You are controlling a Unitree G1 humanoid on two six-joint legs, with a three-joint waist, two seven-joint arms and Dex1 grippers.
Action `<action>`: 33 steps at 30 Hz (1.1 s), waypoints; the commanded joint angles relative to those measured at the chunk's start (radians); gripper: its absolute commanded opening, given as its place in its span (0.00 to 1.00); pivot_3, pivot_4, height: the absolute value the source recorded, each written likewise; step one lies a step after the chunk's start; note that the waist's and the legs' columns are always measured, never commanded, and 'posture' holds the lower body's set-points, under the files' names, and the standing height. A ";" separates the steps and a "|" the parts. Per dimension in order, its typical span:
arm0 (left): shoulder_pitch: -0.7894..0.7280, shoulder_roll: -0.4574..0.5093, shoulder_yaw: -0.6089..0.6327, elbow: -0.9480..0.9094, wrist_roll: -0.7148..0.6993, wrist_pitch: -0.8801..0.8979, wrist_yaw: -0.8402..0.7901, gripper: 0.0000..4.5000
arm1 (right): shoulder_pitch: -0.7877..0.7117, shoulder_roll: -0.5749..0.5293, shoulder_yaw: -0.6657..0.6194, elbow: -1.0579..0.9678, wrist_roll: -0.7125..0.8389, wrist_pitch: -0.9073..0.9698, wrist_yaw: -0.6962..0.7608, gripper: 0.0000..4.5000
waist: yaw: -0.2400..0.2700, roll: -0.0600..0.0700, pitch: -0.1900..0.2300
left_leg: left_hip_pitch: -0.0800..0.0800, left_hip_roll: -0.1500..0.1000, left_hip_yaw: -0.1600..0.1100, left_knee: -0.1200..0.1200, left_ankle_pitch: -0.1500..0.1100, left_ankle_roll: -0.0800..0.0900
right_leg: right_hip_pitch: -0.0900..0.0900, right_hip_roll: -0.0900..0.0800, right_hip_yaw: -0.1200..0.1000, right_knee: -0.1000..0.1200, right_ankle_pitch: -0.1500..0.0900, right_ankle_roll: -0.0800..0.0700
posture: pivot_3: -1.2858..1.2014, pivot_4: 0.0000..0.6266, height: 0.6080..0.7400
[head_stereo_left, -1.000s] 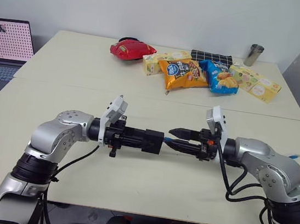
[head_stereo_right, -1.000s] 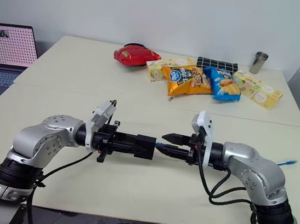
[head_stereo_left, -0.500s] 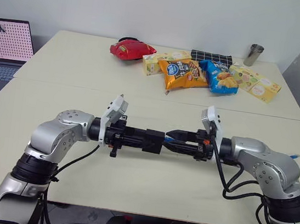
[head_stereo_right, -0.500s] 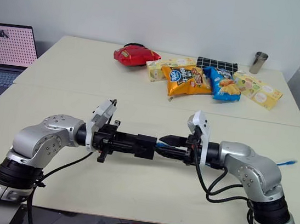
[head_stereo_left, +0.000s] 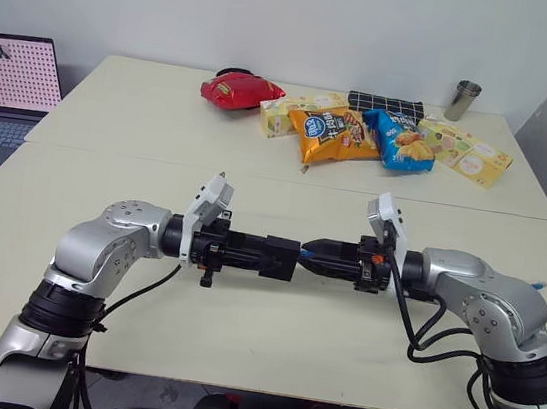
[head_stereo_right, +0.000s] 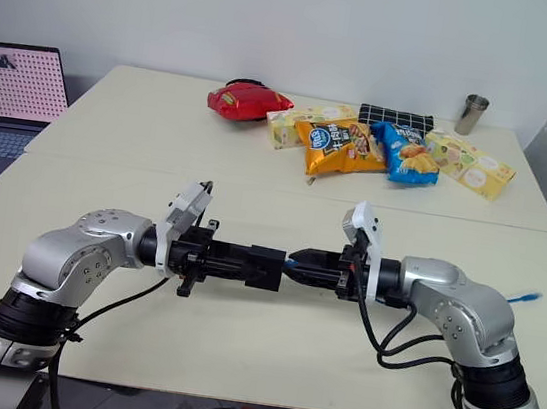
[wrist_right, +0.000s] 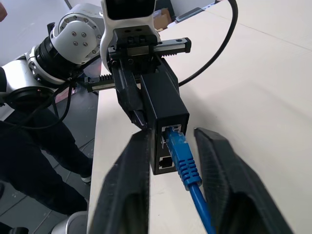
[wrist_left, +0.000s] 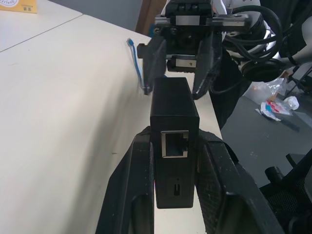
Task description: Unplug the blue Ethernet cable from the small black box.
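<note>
My left gripper is to set down the small black box before the red bag. Next, I let go of it on the tabletop just this side of the seam [head_stereo_left: 196,184].
My left gripper [head_stereo_left: 269,255] is shut on the small black box [head_stereo_left: 281,257] and holds it level above the table, its port edge facing my right arm. In the left wrist view the box [wrist_left: 173,117] sits clamped between my two fingers [wrist_left: 139,175]. The blue Ethernet cable [wrist_right: 187,168] is plugged into the box's upper port [wrist_right: 169,130]. My right gripper [head_stereo_left: 315,255] points at the box from the right, with its fingers [wrist_right: 127,175] closed in on both sides of the blue plug boot. The cable's far end [head_stereo_right: 525,296] lies on the table past my right arm.
Snack bags [head_stereo_left: 336,134], a red bag [head_stereo_left: 240,90], a yellow box [head_stereo_left: 465,152], a black checkered pouch [head_stereo_left: 385,104] and a metal cup [head_stereo_left: 462,99] line the table's far side. A laptop [head_stereo_left: 8,79] stands at the left. Bare tabletop [head_stereo_left: 268,325] lies under both arms.
My right gripper edged toward the box, then its fingers narrowed from wide apart to close around the blue plug. My left gripper and the box stayed still.
</note>
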 commanded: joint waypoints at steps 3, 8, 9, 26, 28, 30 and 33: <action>-0.007 0.002 0.031 -0.038 -0.025 0.006 0.003 0.17 | -0.015 -0.023 -0.010 -0.001 -0.026 -0.024 0.042 0.02 | 0.000 0.000 0.000 | 0.000 0.000 0.000 0.000 0.000 0.000 | 0.000 0.000 0.000 0.000 0.000 0.000 | 0.52 0.24 1.00; -0.010 -0.001 0.030 -0.044 -0.034 0.012 -0.005 0.17 | -0.029 -0.028 -0.006 0.018 -0.044 -0.027 0.072 0.02 | 0.000 0.000 0.000 | 0.000 0.000 0.000 0.000 0.000 0.000 | 0.000 0.000 0.000 0.000 0.000 0.000 | 0.52 0.24 1.00; -0.010 -0.001 0.029 -0.046 -0.035 0.013 -0.007 0.17 | -0.033 -0.029 -0.006 0.023 -0.045 -0.027 0.077 0.02 | 0.000 0.000 0.000 | 0.000 0.000 0.000 0.000 0.000 0.000 | 0.000 0.000 0.000 0.000 0.000 0.000 | 0.52 0.24 1.00; 0.066 0.092 0.057 0.050 0.082 -0.135 -0.032 0.17 | -0.024 -0.078 -0.063 0.198 -0.186 -0.156 0.069 0.01 | 0.001 0.000 0.000 | 0.000 0.000 0.000 0.000 0.000 0.000 | 0.000 0.000 0.000 -0.001 0.000 0.000 | 0.52 0.24 1.00; 0.081 0.087 0.068 0.056 0.101 -0.149 0.003 0.17 | -0.046 -0.008 -0.066 0.305 -0.312 -0.281 -0.084 0.01 | -0.001 -0.001 -0.001 | 0.000 0.000 0.000 -0.001 0.000 0.000 | 0.000 0.000 0.000 -0.001 0.000 0.000 | 0.52 0.24 1.00; 0.099 0.077 0.076 0.055 0.114 -0.160 0.037 0.17 | -0.054 0.026 -0.042 0.387 -0.434 -0.365 -0.190 0.01 | -0.003 -0.001 0.000 | 0.000 0.000 0.001 -0.001 0.000 0.000 | -0.001 0.000 0.000 0.000 0.000 0.000 | 0.52 0.24 1.00; 0.113 0.063 0.083 0.054 0.129 -0.176 0.076 0.17 | -0.055 0.064 -0.034 0.463 -0.534 -0.431 -0.276 0.01 | 0.000 0.000 0.000 | -0.001 0.000 0.002 -0.001 0.000 0.000 | -0.003 0.000 0.001 0.001 0.000 0.000 | 0.52 0.24 1.00</action>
